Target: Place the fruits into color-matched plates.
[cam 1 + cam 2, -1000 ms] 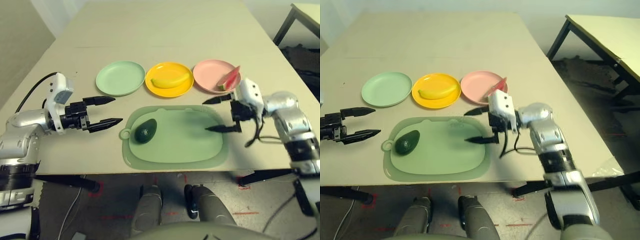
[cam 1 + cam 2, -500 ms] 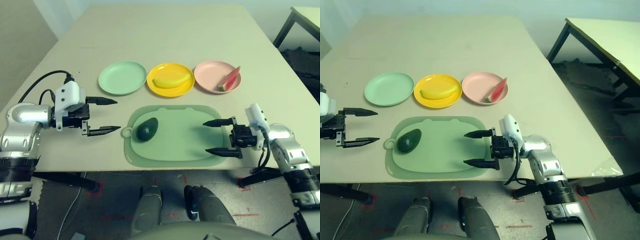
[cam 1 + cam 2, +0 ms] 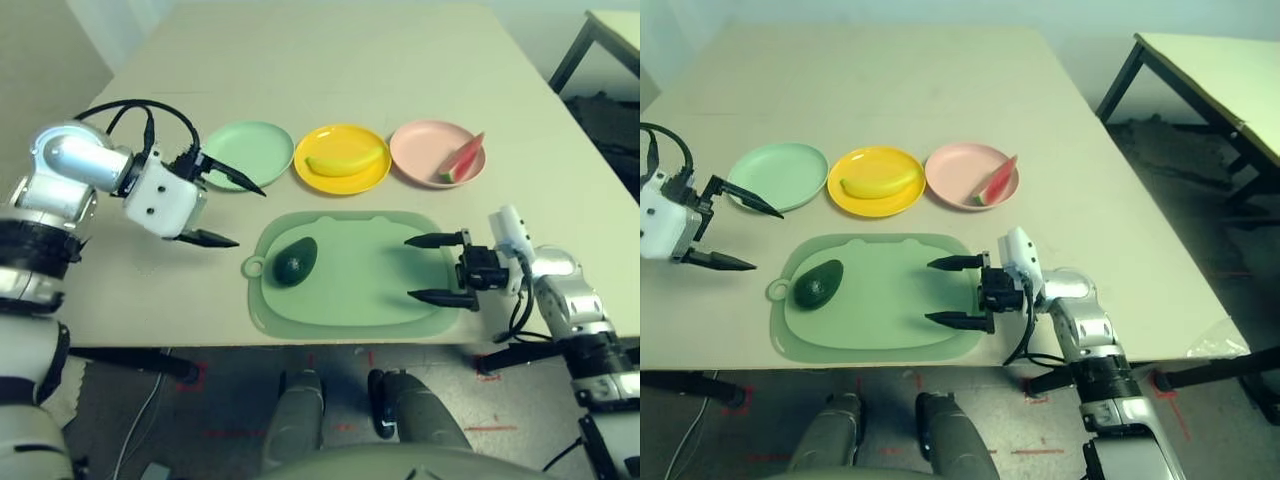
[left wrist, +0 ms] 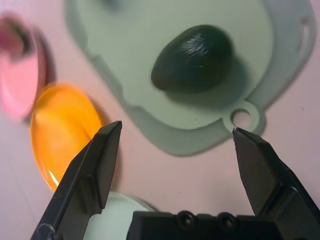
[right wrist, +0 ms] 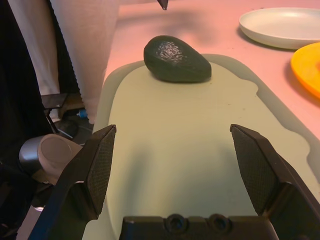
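Observation:
The avocado still lies on the green cutting board, so the robot's left gripper needs to next go to the avocado's thick middle [image 3: 296, 262] [image 4: 195, 59] and close there.
The dark green avocado [image 3: 294, 262] lies on the left part of a green cutting board [image 3: 360, 295]. Behind the board stand three plates in a row. The mint green plate [image 3: 250, 150] holds nothing, the banana [image 3: 343, 160] lies in the yellow plate [image 3: 325, 182], and the watermelon wedge [image 3: 460, 160] lies in the pink plate [image 3: 415, 150]. My left gripper [image 3: 248, 217] hangs open just left of the board, raised and tilted, pointing at the avocado [image 4: 192, 59]. At the board's right edge my right gripper [image 3: 410, 268] is open and low, holding nothing.
The table's front edge runs just in front of the cutting board. A second table [image 3: 1210, 70] stands off to the back right, across a gap of floor. Bare tabletop stretches behind the plates.
My left arm has risen and turned, bringing its open gripper closer to the board's left end. My right gripper drew back from the pink plate to the board's right edge.

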{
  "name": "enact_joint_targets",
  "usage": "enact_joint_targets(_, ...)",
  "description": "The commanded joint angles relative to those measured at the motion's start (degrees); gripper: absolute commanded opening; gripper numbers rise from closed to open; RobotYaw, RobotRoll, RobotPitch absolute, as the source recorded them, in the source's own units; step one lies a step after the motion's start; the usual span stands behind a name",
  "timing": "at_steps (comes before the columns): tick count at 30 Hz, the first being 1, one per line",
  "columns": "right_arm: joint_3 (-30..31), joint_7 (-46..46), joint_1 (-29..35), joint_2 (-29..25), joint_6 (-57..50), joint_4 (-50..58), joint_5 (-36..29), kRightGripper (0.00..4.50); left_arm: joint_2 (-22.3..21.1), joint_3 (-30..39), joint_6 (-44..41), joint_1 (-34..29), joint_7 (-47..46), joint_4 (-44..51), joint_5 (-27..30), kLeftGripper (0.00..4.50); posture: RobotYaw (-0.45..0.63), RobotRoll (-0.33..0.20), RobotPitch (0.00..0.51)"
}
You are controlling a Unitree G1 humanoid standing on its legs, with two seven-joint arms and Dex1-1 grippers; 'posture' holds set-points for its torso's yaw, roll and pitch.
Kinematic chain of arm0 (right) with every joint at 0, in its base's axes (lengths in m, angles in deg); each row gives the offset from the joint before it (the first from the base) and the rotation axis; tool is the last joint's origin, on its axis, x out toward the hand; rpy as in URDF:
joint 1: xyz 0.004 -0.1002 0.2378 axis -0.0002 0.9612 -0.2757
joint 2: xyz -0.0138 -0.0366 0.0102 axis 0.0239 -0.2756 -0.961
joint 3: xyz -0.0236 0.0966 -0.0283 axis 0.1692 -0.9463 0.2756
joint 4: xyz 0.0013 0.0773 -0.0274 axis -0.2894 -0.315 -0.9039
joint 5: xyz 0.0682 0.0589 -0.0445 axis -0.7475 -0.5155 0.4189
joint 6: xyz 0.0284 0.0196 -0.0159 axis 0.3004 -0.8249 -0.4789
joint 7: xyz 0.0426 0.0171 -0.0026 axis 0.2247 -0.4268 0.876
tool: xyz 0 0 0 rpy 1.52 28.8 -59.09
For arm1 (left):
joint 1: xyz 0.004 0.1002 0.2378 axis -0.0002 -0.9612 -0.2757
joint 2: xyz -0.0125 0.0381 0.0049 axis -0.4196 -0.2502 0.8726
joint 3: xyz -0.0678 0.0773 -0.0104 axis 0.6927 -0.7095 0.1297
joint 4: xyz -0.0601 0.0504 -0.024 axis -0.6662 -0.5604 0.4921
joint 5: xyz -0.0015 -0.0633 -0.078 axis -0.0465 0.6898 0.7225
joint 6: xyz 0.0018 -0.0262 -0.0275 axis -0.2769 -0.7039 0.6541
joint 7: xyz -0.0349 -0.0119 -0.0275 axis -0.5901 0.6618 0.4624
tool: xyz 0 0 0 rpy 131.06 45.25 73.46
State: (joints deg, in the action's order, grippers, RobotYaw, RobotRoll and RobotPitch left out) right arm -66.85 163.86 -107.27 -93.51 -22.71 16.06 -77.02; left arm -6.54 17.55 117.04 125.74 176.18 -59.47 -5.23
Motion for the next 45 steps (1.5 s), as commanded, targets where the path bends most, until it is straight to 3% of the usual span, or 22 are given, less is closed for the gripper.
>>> enact_joint_targets(1,0.25,-0.09,1.29,0.14,0.87,0.12,0.27,4.48,0.29,-9.9,8.76,5.01,0.63,-1.55,2.89,4.5,-0.02,0.0,0.133)
enact_joint_targets(6,0.31,-0.77,2.6,-0.04,0.89,1.46,0.13,4.48,3.52,-19.91,15.47,11.43,0.63,-5.56,4.22,4.5,-0.05,0.0,0.13)
enact_joint_targets(13,0.27,-2.02,3.83,-0.23,0.58,3.23,-0.03,4.48,6.47,-26.93,19.75,14.52,0.63,-8.48,5.48,4.5,-0.08,0.0,0.124)
enact_joint_targets(26,0.91,-2.76,3.79,0.01,-0.46,3.9,-0.29,4.48,10.47,-26.96,19.07,13.65,0.63,-8.15,6.08,4.5,-0.09,0.0,0.119)
enact_joint_targets(45,0.86,-3.97,5.46,-0.25,-3.0,7.41,-0.98,4.48,11.27,-32.0,20.75,13.24,0.63,-4.95,4.85,4.5,-0.09,0.0,0.123)
